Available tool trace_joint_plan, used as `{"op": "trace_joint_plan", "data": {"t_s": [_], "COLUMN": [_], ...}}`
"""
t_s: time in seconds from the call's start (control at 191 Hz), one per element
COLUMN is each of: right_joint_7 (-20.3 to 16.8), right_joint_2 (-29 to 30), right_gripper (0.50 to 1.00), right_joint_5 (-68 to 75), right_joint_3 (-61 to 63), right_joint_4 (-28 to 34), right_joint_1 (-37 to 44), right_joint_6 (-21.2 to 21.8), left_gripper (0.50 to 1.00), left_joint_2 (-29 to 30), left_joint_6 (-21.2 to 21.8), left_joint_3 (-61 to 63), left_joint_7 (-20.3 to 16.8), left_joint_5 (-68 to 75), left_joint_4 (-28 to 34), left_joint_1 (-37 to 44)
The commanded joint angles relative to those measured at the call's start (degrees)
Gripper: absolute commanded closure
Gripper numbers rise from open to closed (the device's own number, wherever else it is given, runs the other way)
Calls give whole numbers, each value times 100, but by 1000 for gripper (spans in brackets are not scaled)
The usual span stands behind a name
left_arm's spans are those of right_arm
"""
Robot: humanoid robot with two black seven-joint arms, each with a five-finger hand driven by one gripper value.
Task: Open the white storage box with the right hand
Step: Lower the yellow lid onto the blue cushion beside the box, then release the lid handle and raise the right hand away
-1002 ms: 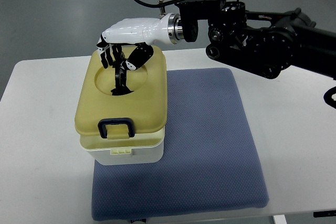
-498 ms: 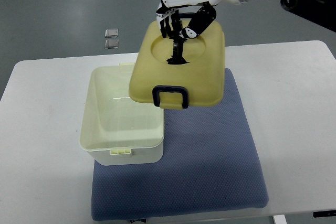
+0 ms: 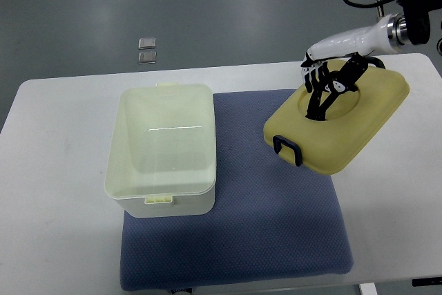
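The robot's right gripper needs to release the yellow lid on the blue mat (image 3: 277,158) next to the white storage box.
The white storage box (image 3: 166,191) stands open and empty on the left part of the blue mat (image 3: 276,226). Its yellow lid (image 3: 359,132) with a dark blue latch (image 3: 286,150) is off the box, over the mat's right edge and the table. My right hand (image 3: 330,86) comes in from the upper right and its fingers (image 3: 320,101) are curled on the handle in the lid's round recess. Whether the lid rests on the surface or hovers just above it is unclear. The left arm is out of view.
The white table (image 3: 55,240) carries the mat and box. Two small square plates (image 3: 146,50) lie on the grey floor beyond the table's far edge.
The right hand has carried the lid off the box, first up and then right and down to the mat's right edge. The box now stands uncovered.
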Motion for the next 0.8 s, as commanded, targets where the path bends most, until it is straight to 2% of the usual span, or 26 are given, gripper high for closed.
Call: {"op": "trace_joint_plan", "data": {"t_s": [0.0, 0.362, 0.792], "right_joint_7": [0, -26, -35], "right_joint_2": [242, 1059, 1516], "right_gripper": [1000, 1000, 1000], "right_joint_5": [-222, -293, -293], "right_joint_3": [2, 11, 11], "right_joint_4": [-8, -158, -325], "right_joint_1": [-220, -352, -431], "right_joint_6": [-269, -594, -708], "left_gripper": [500, 500, 500], "left_joint_2": [0, 0, 0], "left_joint_6": [8, 8, 8], "left_joint_3": [-14, -14, -5], "left_joint_7": [1, 1, 1], "left_joint_5": [-17, -25, -25], "left_joint_4": [17, 18, 26], "left_joint_1": [0, 0, 0]}}
